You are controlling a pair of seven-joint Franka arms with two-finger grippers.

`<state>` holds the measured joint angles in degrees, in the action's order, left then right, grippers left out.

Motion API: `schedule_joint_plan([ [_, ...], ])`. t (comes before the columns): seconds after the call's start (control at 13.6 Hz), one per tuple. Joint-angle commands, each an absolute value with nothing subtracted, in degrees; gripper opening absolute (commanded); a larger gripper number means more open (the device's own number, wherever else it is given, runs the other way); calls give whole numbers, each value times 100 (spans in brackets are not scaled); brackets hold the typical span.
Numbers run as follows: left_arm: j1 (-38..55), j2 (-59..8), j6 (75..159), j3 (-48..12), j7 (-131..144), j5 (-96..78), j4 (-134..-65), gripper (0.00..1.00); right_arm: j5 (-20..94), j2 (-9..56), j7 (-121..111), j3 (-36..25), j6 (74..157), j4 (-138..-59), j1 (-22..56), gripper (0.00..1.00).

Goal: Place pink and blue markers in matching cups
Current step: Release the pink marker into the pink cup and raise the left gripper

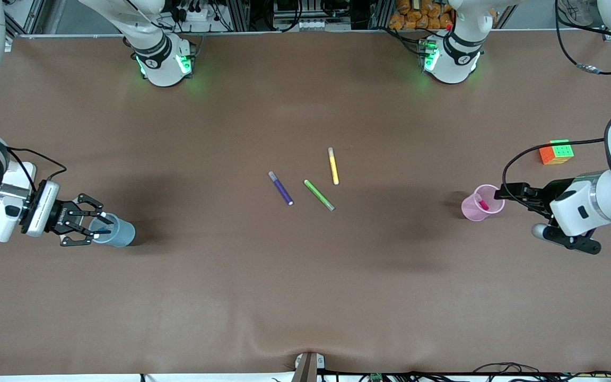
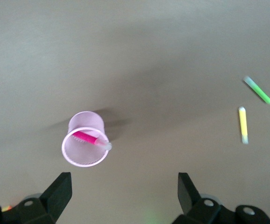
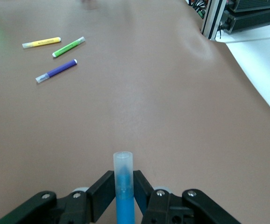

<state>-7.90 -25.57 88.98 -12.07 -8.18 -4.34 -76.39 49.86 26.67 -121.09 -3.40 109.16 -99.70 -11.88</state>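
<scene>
My right gripper is to release the blue marker inside the pale blue cup (image 1: 112, 232). It will let go of the marker from above the rim of that cup.
The pale blue cup (image 1: 123, 234) stands at the right arm's end of the table. My right gripper (image 1: 104, 223) is over its rim, shut on the blue marker (image 1: 103, 231). In the right wrist view the blue marker (image 3: 123, 170) stands between the fingers of my right gripper (image 3: 124, 183), pale end out; the cup is hidden there. The pink cup (image 1: 474, 209) stands at the left arm's end with the pink marker (image 1: 481, 202) inside. My left gripper (image 1: 503, 192) is open and empty beside it. In the left wrist view the left gripper (image 2: 124, 187) is apart from the pink cup (image 2: 74, 158) and pink marker (image 2: 85, 137).
A purple pen (image 1: 281, 188), a green pen (image 1: 319, 194) and a yellow pen (image 1: 333, 165) lie at mid-table. A colour cube (image 1: 556, 152) sits near the left arm, farther from the front camera than the pink cup.
</scene>
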Motion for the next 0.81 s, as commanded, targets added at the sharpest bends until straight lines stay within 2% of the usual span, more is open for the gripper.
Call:
schedule_joint_plan([
  [0.0,-372,-2365,8895,-1239,154,348,-7576,100,5159,2803,-12287,-246,10793,-9984,-1415,0],
  [0.22,131,-2101,8860,-1248,1185,1255,-7585,100,5159,2909,-12383,-246,10731,-9984,-1485,0],
  [0.59,-69,-1461,8737,-1178,1108,1143,-7594,100,5159,3015,-12437,-255,10740,-9976,-1564,0],
  [0.66,-157,-1355,8606,-1204,1064,1082,-7602,100,5159,3032,-12437,-255,10740,-9976,-1564,5],
  [0.73,-315,-1232,8561,-1195,1037,794,-7620,100,5159,3058,-12410,-255,10749,-9976,-1564,32],
])
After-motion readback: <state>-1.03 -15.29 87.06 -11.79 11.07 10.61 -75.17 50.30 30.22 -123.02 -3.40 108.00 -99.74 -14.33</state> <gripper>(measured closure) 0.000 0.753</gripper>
